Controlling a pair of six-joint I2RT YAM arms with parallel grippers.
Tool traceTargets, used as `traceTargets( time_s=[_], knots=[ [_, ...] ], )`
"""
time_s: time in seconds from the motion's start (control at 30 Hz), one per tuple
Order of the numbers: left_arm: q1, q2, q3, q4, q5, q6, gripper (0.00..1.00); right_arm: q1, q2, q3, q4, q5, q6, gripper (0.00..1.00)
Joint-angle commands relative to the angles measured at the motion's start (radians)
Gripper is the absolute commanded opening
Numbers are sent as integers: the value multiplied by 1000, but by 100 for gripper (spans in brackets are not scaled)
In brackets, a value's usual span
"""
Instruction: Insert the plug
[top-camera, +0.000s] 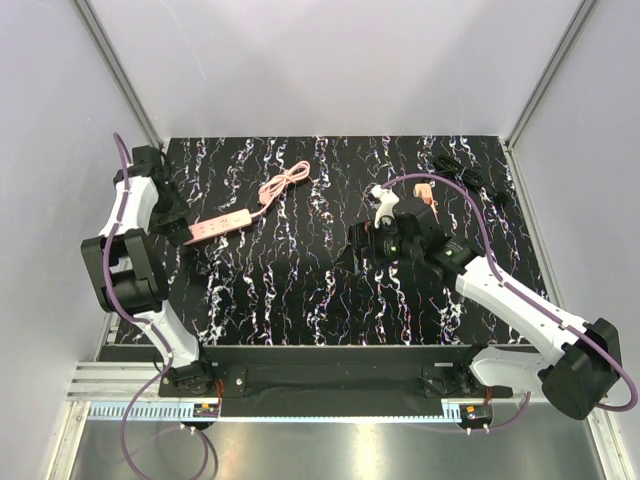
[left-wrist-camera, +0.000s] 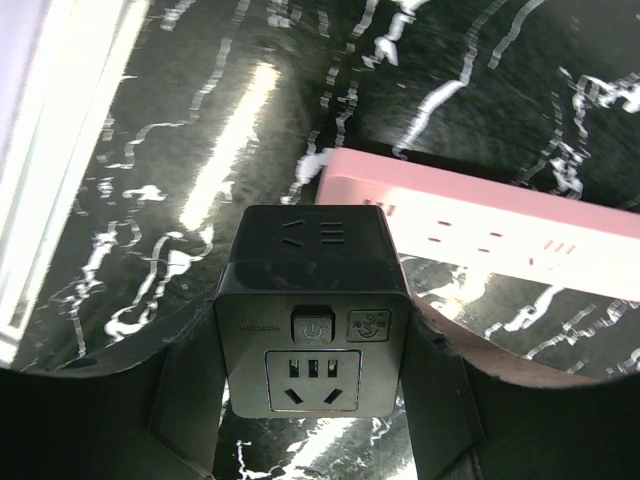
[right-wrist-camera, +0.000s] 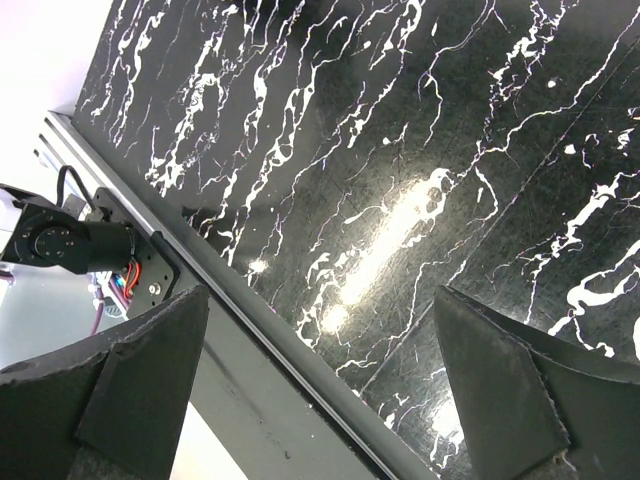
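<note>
The robot's left gripper will let go of the black socket cube on the pink power strip's end (top-camera: 190, 233) (left-wrist-camera: 362, 205) farthest from the strip's coiled cable.
The plug (top-camera: 424, 188), a small salmon-pink block, lies on the black marbled table at the middle right, just beyond my right arm. My right gripper (top-camera: 358, 248) (right-wrist-camera: 322, 295) stands open over the table's middle and holds nothing. It is tilted toward the near edge. At the far left, my left gripper (top-camera: 172, 208) (left-wrist-camera: 312, 330) is shut on a black socket cube (left-wrist-camera: 310, 240), one finger against each side. The cube's socket face is turned to the wrist camera. It sits right beside the left end of a pink power strip (top-camera: 220, 227) (left-wrist-camera: 500, 225).
A coiled pink cable (top-camera: 285, 183) runs from the strip toward the back. Black cables (top-camera: 460, 165) lie at the back right. White walls and metal posts enclose the table. A metal rail (right-wrist-camera: 300, 370) borders the near edge.
</note>
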Motion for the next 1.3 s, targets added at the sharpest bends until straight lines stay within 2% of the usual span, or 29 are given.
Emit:
traceTargets(
  time_s=[0.0, 0.13, 0.27, 0.67, 1.27],
  knots=[
    [-2, 8, 36, 33, 87, 21, 0, -2, 3, 2, 46, -2, -23, 100],
    [-10, -4, 2, 45, 121, 18, 0, -2, 6, 0, 49, 4, -28, 100],
    [-10, -13, -12, 57, 63, 20, 0, -2, 14, 9, 49, 2, -28, 100],
    [-10, 30, 4, 109, 109, 17, 0, -2, 14, 6, 49, -1, -34, 99],
    [7, 97, 36, 120, 66, 44, 0, -2, 12, 0, 49, -7, -42, 100]
  ],
)
